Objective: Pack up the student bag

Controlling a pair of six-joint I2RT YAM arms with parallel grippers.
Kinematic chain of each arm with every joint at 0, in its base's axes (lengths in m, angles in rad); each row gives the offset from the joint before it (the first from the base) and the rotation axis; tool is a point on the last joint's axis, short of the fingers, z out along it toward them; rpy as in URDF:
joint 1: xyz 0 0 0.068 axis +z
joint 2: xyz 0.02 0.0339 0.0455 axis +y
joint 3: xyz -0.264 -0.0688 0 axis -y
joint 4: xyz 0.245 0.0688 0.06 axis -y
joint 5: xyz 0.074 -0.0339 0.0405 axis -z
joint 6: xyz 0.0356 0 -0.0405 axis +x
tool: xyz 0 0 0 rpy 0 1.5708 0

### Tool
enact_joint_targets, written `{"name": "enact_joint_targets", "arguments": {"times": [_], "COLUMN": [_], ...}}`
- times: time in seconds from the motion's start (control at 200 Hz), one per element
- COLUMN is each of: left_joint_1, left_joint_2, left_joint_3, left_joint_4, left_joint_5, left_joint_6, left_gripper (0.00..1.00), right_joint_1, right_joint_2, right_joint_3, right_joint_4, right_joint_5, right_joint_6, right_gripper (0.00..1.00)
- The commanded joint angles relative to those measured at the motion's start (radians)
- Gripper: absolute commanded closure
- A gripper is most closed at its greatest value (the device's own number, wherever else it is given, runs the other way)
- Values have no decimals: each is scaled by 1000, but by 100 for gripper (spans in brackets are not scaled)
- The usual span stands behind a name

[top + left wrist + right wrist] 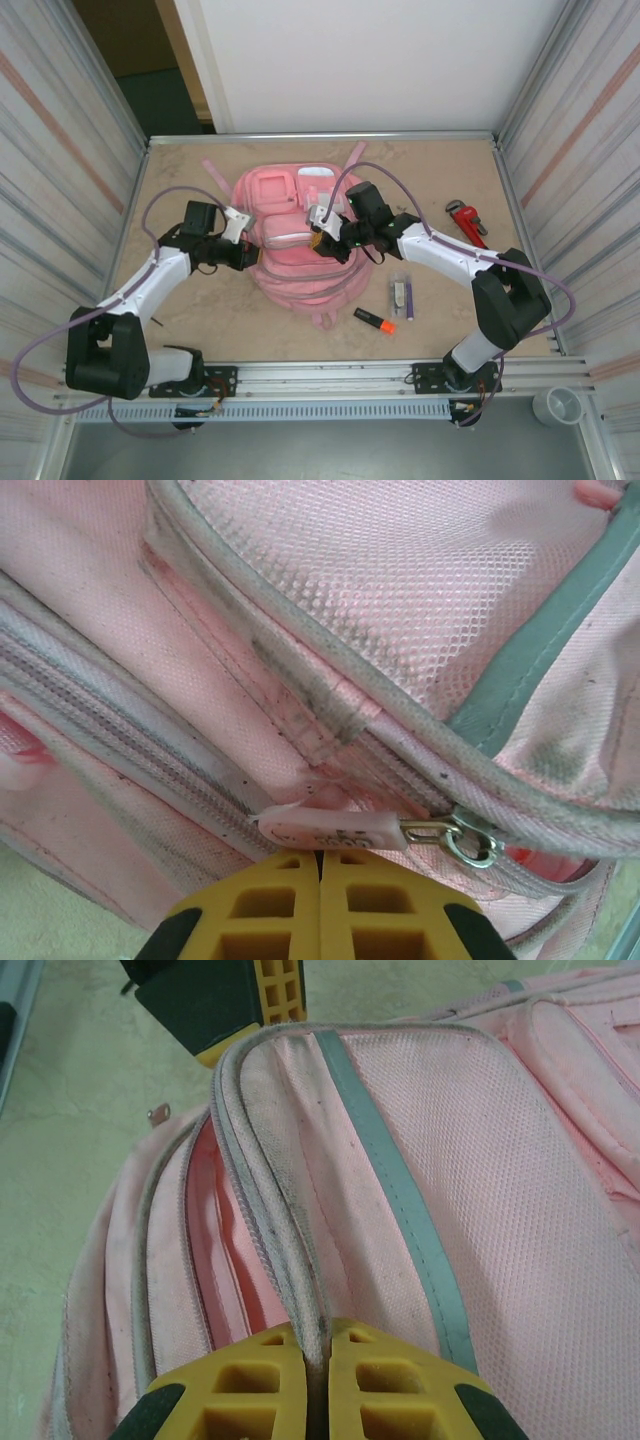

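My left gripper needs to let go of the pull tab and take over the pocket's zip edge [250,1160], because my right gripper, nearest the highlighter and pen, holds the pocket's zip edge.
The student bag [300,262], a big pink backpack, lies in the middle of the table. My left gripper [252,256] is at its left side. In the left wrist view that gripper [321,856] is shut, nothing visibly between its yellow fingers. A pink zip pull tab [335,830] lies across the fingertips, linked to a metal slider ring [470,838]. My right gripper [320,244] is over the bag's middle, shut [317,1345] on the grey piped zip edge [280,1240] of a mesh-fronted pocket [500,1210]. Beside that edge the bag gapes open.
To the right of the bag lie an orange highlighter [374,321] and a pen [402,293]. A red pipe wrench [466,220] rests further right, near the wall. Metal walls close in the table [200,310] on the left, right and back.
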Motion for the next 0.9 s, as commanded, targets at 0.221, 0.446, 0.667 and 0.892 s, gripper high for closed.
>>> {"name": "enact_joint_targets", "arguments": {"times": [0.221,0.446,0.667,0.892], "left_joint_1": [17,22,-9,8], "left_joint_2": [-46,-17,-35,-129], "left_joint_3": [63,100,129,31], "left_joint_4": [44,92,-31,-58], "left_joint_5": [-183,-150,-91,-8], "left_joint_6": [-91,-115,108,370], "left_gripper": [100,100,90,54], "right_joint_1": [6,28,-10,-36], "right_joint_2": [-34,-27,-13,-2], "right_joint_3": [5,5,23,50], "right_joint_4": [-34,-72,-29,-44], "right_joint_5": [10,30,-23,-128], "right_joint_6": [-57,-105,-57,-109], "right_gripper": [100,100,100,100]}}
